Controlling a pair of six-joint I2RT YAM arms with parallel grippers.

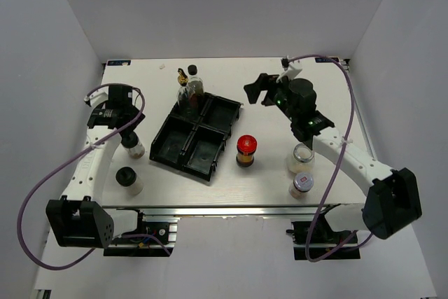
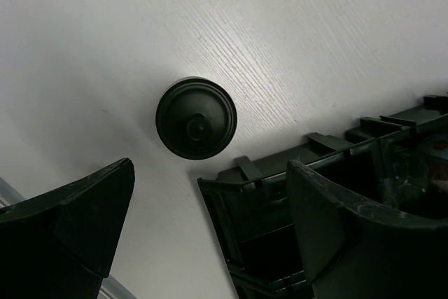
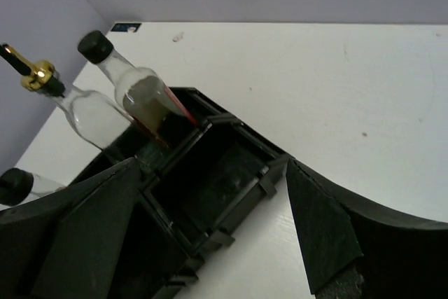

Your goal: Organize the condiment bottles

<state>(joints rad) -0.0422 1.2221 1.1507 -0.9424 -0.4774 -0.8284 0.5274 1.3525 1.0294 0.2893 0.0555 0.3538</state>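
Observation:
Next, I close my left gripper on the black cap [image 1: 129, 139] [image 2: 197, 118] of the farther clear glass bottle, the one nearer the back of the table.
The tall clear gold-capped bottle [image 1: 182, 80] and the dark black-capped bottle [image 1: 194, 86] stand in the back-left compartment of the black tray [image 1: 183, 161]. Both also show in the right wrist view, the gold-capped one [image 3: 77, 113] left of the dark one [image 3: 143, 99]. The red-lidded jar [image 1: 246, 149] stands right of the tray. Two silver-lidded jars [image 1: 302, 156] [image 1: 302, 183] stand at the right. Two black-capped bottles [image 1: 134, 146] [image 1: 129, 178] stand at the left, the farther one clear glass and the nearer one white. My left gripper [image 1: 130, 136] is open and empty, over the farther clear glass bottle at the left, whose cap [image 2: 196, 117] lies beyond my fingers [image 2: 105, 201]. My right gripper [image 1: 255, 92] is open and empty above the tray's back-right corner [image 3: 269, 173].
White walls close in the table on the left, back and right. The tray's near-left corner [image 2: 231, 194] lies between the left gripper's fingers in the left wrist view. Another black cap [image 3: 14, 185] shows at the left edge of the right wrist view.

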